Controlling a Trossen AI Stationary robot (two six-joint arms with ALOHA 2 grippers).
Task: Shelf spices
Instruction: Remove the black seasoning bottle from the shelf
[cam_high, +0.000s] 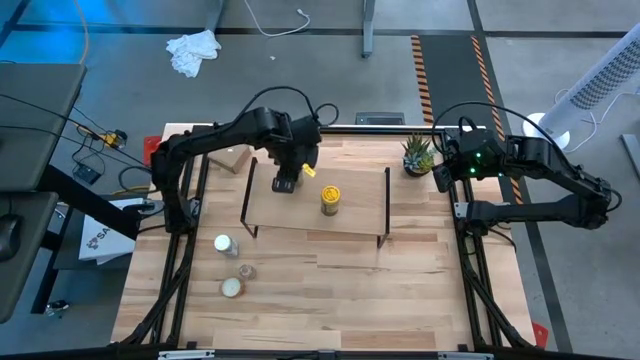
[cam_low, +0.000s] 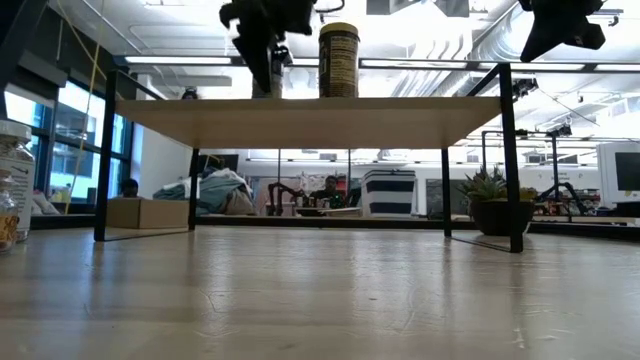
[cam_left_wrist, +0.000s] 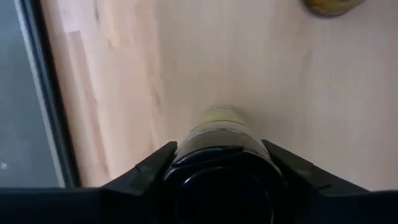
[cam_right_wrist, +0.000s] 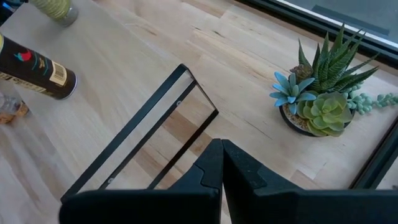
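Note:
Next, the left gripper releases the black-capped spice jar on the tabletop (cam_high: 262, 260), beside the small clear glass jar. The black-capped jar is now over the shelf's far part.
The shelf (cam_high: 350, 222) stands mid-table on black frame legs. A yellow-lidded spice jar (cam_high: 329, 199) stands upright on its top, also in the low view (cam_low: 339, 60). My left gripper (cam_high: 285, 183) hangs over the shelf's far left part, shut on a black-capped spice jar (cam_left_wrist: 219, 127). A white-capped jar (cam_high: 225, 244), a small clear glass jar (cam_high: 246, 271) and one more jar (cam_high: 232, 288) stand on the tabletop to the shelf's near left. My right gripper (cam_right_wrist: 222, 155) is shut and holds nothing, raised near the table's far right corner. My left gripper pinches the jar's black cap (cam_left_wrist: 217, 177) between its two fingers (cam_left_wrist: 155, 167), one on each side. The fingers come from above, pointing steeply down. The jar stands upright below them with its base at the shelf top; whether it rests there I cannot tell.
A small potted succulent (cam_high: 417, 155) sits on the table at the far right, beside the shelf's right leg frame (cam_right_wrist: 155, 124). Bare wood lies in front of the shelf. Beneath the shelf (cam_low: 300, 120) the space is open.

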